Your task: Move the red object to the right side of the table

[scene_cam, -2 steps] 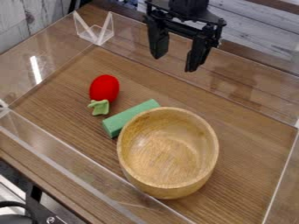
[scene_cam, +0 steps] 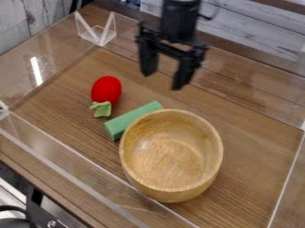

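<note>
I need to close my gripper on the matte body (scene_cam: 106,89) of the red object and leave its light green leafy end free.
The red object (scene_cam: 106,88), a small matte toy fruit with a light green leafy end (scene_cam: 102,109), lies on the left part of the wood-grain table (scene_cam: 244,109). My black gripper (scene_cam: 165,75) hangs open above the table, pointing down, to the right of the red object and apart from it. Nothing sits between its fingers (scene_cam: 183,71).
A flat green block (scene_cam: 131,119) lies just right of the fruit's leafy end. A large wooden bowl (scene_cam: 172,153) sits in front of it, near the table's middle. Low clear acrylic walls (scene_cam: 71,169) border the table, and a clear bracket (scene_cam: 95,29) stands at the back left.
The gripper has moved left and lower in the picture, closer to the red object. It stays open. The fruit, block and bowl have not moved.
</note>
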You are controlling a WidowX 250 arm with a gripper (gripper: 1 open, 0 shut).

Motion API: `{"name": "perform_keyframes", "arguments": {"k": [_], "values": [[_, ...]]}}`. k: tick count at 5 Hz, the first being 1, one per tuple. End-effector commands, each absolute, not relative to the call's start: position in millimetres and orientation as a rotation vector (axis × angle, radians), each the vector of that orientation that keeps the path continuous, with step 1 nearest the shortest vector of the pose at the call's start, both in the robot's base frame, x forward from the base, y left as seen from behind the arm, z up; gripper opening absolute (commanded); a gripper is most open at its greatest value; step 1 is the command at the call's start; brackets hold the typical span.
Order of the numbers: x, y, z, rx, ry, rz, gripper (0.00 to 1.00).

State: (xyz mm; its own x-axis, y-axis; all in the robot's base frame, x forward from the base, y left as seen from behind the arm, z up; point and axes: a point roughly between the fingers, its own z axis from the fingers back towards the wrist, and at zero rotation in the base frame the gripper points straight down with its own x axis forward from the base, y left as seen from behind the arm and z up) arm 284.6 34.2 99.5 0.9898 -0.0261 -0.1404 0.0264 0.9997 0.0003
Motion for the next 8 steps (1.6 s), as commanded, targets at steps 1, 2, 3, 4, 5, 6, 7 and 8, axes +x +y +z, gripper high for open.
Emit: {"name": "perform_keyframes", "arguments": {"k": [1, 2, 3, 4, 5, 6, 7, 8], "values": [[284.2, 73.3, 103.5, 0.024, 0.091, -0.106, 1.00], [269.2, 101.8, 87.8, 0.027, 0.091, 0.001, 1.00], [259.4, 118.9, 71.4, 0.036, 0.079, 0.118, 1.00], [265.1, 112.6, 58.5, 0.041, 0.079, 0.067, 1.00], [275.1, 104.7, 50.9, 0.044, 0.077, 0.017, 1.00], [284.6, 108.4, 51.1, 0.050, 0.066, -0.027, 1.00], [289.2, 112.4, 50.9, 0.049, 0.071, -0.067, 1.00], [290.6, 114.1, 50.1, 0.040, 0.082, -0.109, 1.00]]}}
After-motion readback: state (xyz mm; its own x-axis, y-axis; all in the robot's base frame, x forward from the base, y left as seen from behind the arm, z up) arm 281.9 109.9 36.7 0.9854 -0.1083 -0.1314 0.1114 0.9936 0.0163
